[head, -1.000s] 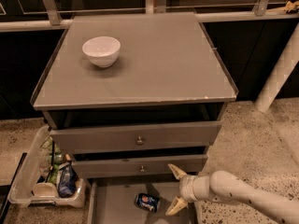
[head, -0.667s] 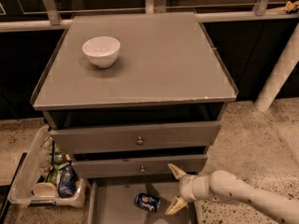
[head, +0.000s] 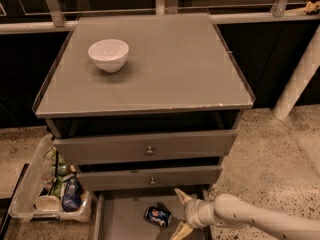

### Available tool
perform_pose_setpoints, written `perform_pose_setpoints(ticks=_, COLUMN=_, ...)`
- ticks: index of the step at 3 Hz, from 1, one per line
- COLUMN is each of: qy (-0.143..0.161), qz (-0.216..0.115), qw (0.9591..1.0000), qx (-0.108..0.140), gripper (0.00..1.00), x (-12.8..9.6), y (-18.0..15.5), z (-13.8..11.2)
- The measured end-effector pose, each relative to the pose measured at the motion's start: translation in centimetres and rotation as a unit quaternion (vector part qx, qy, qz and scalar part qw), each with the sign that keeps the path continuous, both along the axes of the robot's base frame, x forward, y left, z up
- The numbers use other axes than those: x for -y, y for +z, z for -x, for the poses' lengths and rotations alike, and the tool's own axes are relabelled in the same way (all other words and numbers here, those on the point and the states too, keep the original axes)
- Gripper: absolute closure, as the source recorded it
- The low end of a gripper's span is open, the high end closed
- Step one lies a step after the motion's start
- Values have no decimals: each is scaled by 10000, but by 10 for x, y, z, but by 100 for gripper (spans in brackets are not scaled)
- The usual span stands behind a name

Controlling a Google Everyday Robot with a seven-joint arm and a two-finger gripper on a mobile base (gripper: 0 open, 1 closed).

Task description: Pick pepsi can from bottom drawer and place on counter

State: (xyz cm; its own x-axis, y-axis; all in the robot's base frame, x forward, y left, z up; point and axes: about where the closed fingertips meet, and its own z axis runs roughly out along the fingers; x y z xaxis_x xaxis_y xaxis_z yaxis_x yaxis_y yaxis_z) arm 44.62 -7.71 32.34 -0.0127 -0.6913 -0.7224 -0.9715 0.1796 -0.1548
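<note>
I will close my gripper on the pepsi can's end point(head: 166, 220) that faces its fingers, in the open bottom drawer.
The pepsi can point(head: 157, 216) lies on its side on the floor of the open bottom drawer point(head: 122, 219), near the middle. My gripper point(head: 181, 213) is open, just to the right of the can, with one fingertip point(head: 180, 195) above and one point(head: 179, 231) below; it is not touching the can. The arm reaches in from the lower right. The counter point(head: 170, 69) is the grey slab on top of the cabinet.
A white bowl point(head: 108, 54) stands on the counter's back left. Two closed drawer fronts with knobs point(head: 149, 150) sit above the open drawer. A clear bin point(head: 50, 194) with a blue snack bag and other items stands on the floor at left. A white post point(head: 297, 79) stands at right.
</note>
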Motion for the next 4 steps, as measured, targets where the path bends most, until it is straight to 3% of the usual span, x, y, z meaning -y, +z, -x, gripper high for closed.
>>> perform_pose_setpoints(ticks=1, qy=-51, qz=-156, qw=9998, qx=-125, gripper=0, x=-12, y=-44, z=7)
perform_pose_setpoints(ticks=2, qy=-50, qz=-287, qw=9996, qx=-39, gripper=0, x=-20, y=-79, z=0)
perform_pose_setpoints(ticks=4, qy=-215, qz=-251, qw=9995, qx=-24, gripper=0, x=-25, y=-139, z=-15)
